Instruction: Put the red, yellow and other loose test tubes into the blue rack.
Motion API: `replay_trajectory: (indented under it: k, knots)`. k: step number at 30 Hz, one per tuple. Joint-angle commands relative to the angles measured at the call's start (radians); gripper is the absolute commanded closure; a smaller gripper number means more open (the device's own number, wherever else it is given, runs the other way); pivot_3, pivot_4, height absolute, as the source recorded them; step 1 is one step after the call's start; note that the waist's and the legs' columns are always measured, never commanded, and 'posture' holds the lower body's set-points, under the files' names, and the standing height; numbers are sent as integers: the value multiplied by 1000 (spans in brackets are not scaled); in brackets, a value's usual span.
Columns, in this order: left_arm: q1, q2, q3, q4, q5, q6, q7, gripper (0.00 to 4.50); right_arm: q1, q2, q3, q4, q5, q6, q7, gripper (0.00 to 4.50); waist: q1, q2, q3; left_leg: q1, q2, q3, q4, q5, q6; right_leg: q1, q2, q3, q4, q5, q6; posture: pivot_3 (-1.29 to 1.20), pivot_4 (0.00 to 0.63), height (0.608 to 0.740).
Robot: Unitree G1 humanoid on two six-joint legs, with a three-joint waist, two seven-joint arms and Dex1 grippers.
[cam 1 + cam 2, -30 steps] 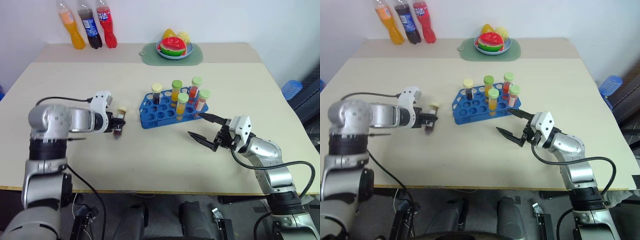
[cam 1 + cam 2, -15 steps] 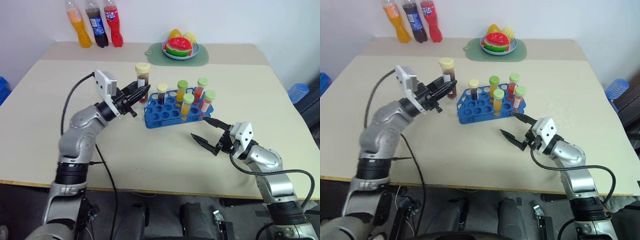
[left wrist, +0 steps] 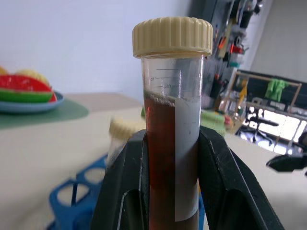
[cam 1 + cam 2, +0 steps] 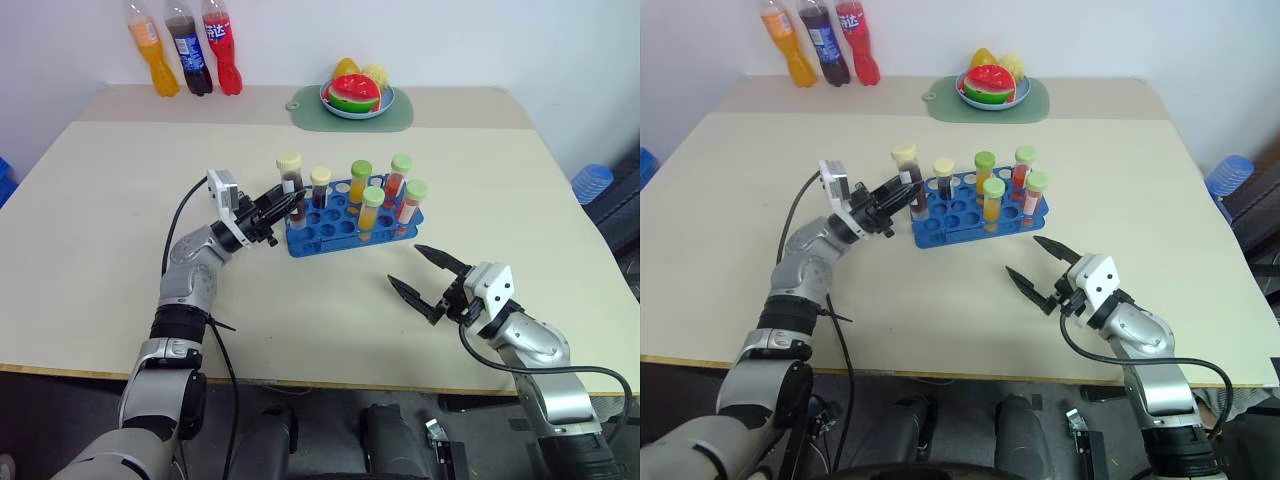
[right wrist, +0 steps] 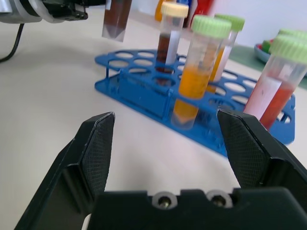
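The robot's left gripper will release the pale-yellow-capped test tube in the blue rack's front-row hole (image 4: pixel 329 230) nearest the standing brown tube.
My left gripper (image 4: pixel 287 203) is shut on a clear test tube (image 4: pixel 291 181) with dark brown liquid and a pale-yellow cap. It holds the tube upright just above the left end of the blue rack (image 4: pixel 345 232); the left wrist view shows the fingers (image 3: pixel 122 182) clamped on the tube (image 3: pixel 170 120). Several capped tubes stand in the rack: one brown (image 4: pixel 320 187), two orange (image 4: pixel 372 208) and two red (image 4: pixel 411 200). Nearer the table's front edge, right of the rack, my right gripper (image 4: pixel 428 279) is open and empty, apart from the rack (image 5: pixel 144 91).
Three soda bottles (image 4: pixel 185 48) stand at the table's back left. A green mat with a fruit plate (image 4: pixel 357 98) lies at the back centre. A blue object (image 4: pixel 591 182) sits off the table's right side.
My left arm swung the brown tube right, from over the bare table to the rack's left end, turning it upright. The right gripper drew back a little toward the front edge, still open.
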Motion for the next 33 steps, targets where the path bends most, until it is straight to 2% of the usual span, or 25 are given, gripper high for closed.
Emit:
replay_trajectory:
  k: [1, 15, 22, 28, 33]
  knots:
    - [-48, -19, 10, 50, 10, -37, -40, 3704, 28, -6, -36, -60, 3, -20, -14, 746, 0, 0, 0, 0, 0, 0, 0, 0, 0, 0, 0, 0, 0, 0, 0, 0, 150, 740]
    - [-179, -82, -33, 301, 167, -233, -107, 3704, 83, 8, -47, -113, -11, -9, -58, 746, -1, 0, 0, 1, 0, 0, 0, 0, 0, 1, 1, 0, 0, 0, 0, 0, 150, 740]
    - [-186, -99, -61, 360, 241, -316, -105, 3704, 99, 5, -54, -129, -7, -5, -65, 746, -1, 0, 0, 2, 0, 0, 0, 0, 1, 2, 1, 0, 1, 0, 0, 0, 150, 740]
    - [-207, -96, -52, 386, 274, -333, -26, 3704, 104, -2, -61, -129, -5, -3, -63, 746, -1, -1, 0, 4, 0, 0, 0, -1, 1, 5, 1, 0, 0, 0, 1, 0, 150, 740]
    - [-193, -93, -50, 382, 286, -326, -21, 3704, 99, -4, -60, -124, -5, -3, -61, 746, -4, 0, 0, 5, 0, 0, 0, -1, 1, 4, 1, 0, 1, 0, 1, 0, 150, 740]
